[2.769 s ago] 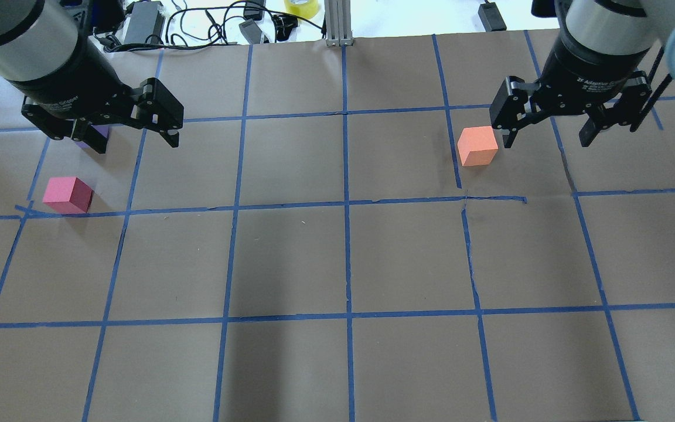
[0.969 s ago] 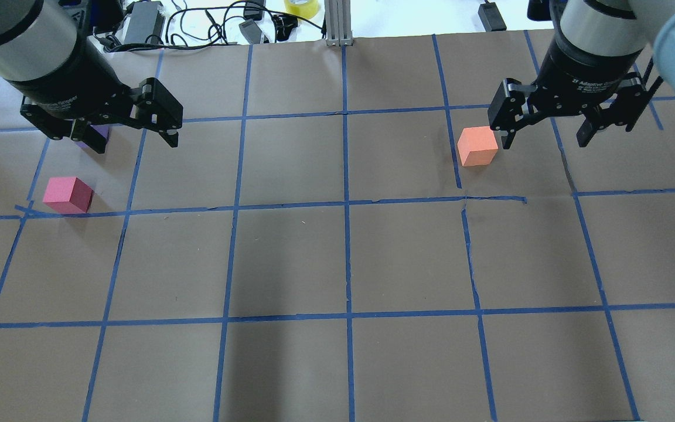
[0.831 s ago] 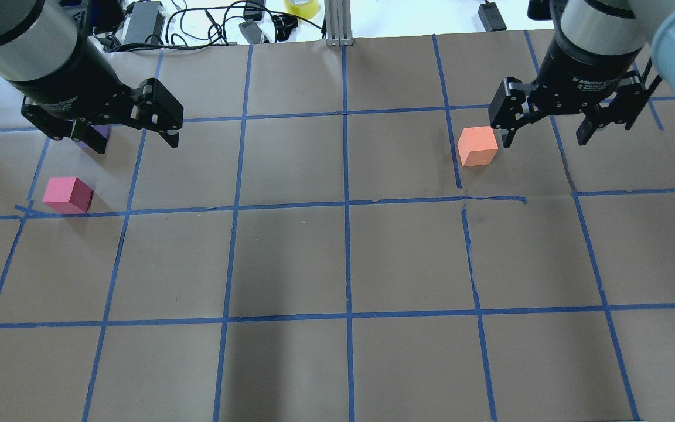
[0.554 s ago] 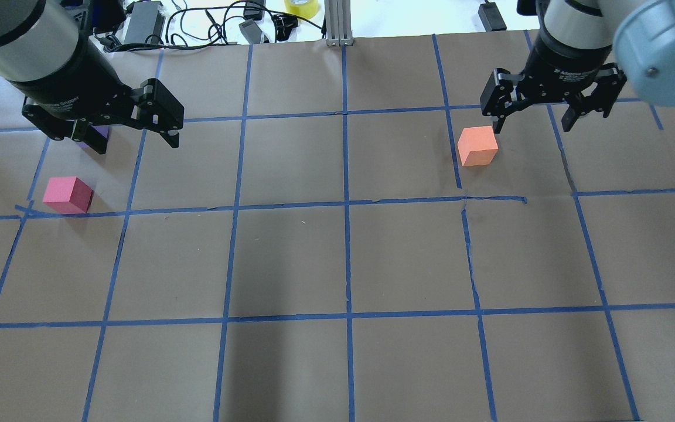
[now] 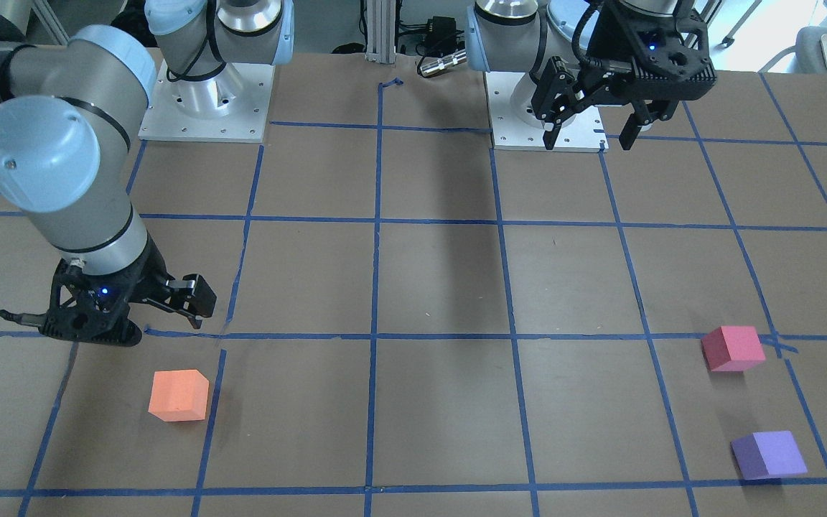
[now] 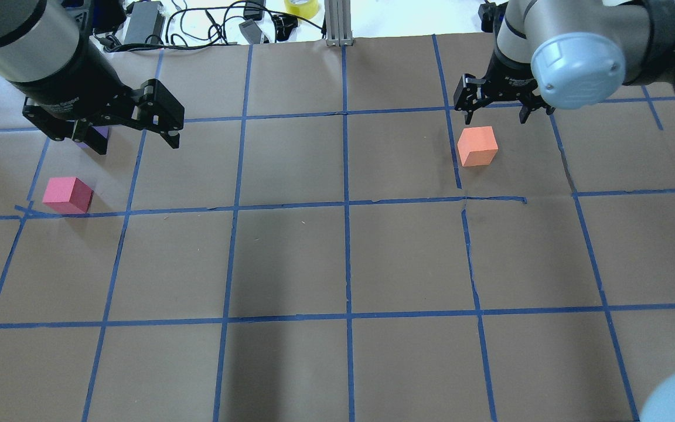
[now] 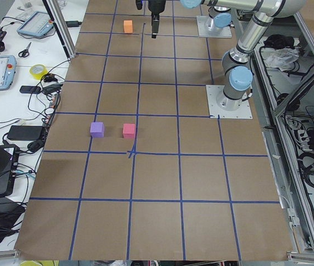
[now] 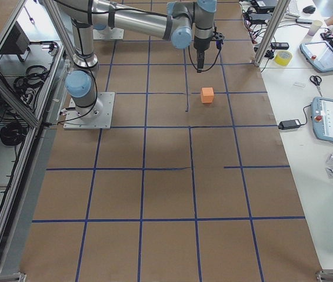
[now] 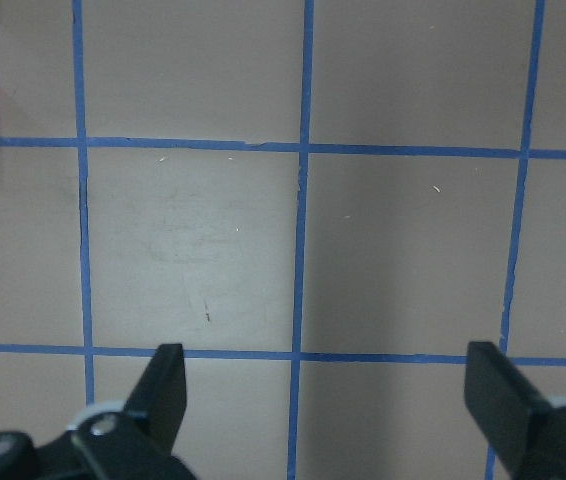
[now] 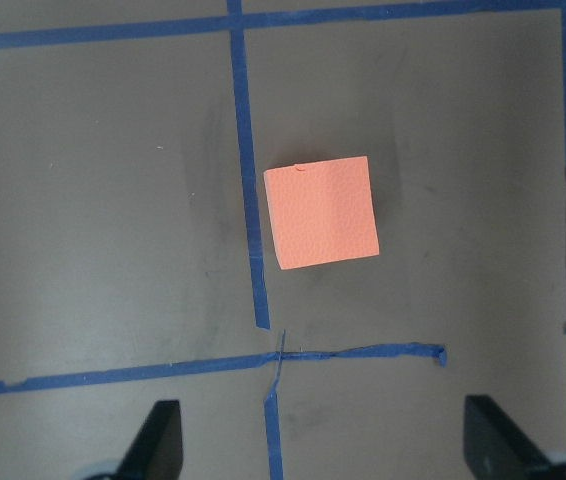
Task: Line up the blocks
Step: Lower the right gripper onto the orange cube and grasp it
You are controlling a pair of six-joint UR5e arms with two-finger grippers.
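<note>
My right gripper should close on the orange block's side (image 5: 204, 398) (image 10: 273, 220) that faces the nearby blue tape line and on its opposite side.
The orange block (image 6: 477, 146) (image 5: 179, 395) (image 10: 322, 212) lies alone on the brown paper on the right side. My right gripper (image 6: 495, 120) (image 5: 119, 323) (image 10: 325, 445) is open and empty, and hovers above the table close to this block without touching it. The pinkish-red block (image 6: 68, 195) (image 5: 733, 348) and the purple block (image 5: 769, 454) (image 7: 96, 129) lie a little apart on the left side. My left gripper (image 6: 136, 143) (image 5: 588, 141) (image 9: 328, 400) is open and empty, held high. In the overhead view it hides most of the purple block.
Blue tape lines (image 6: 346, 205) split the paper into squares. Cables, power bricks (image 6: 144, 20), a yellow tape roll (image 6: 301, 6) and a metal post (image 6: 337, 23) stand along the far edge. The two arm bases (image 5: 205, 108) are bolted at the robot's side.
My right gripper has moved left and farther out, from beside the orange block's right to just short of the block, on the side toward the arm's base. It stays open. The left arm and all blocks have not moved.
</note>
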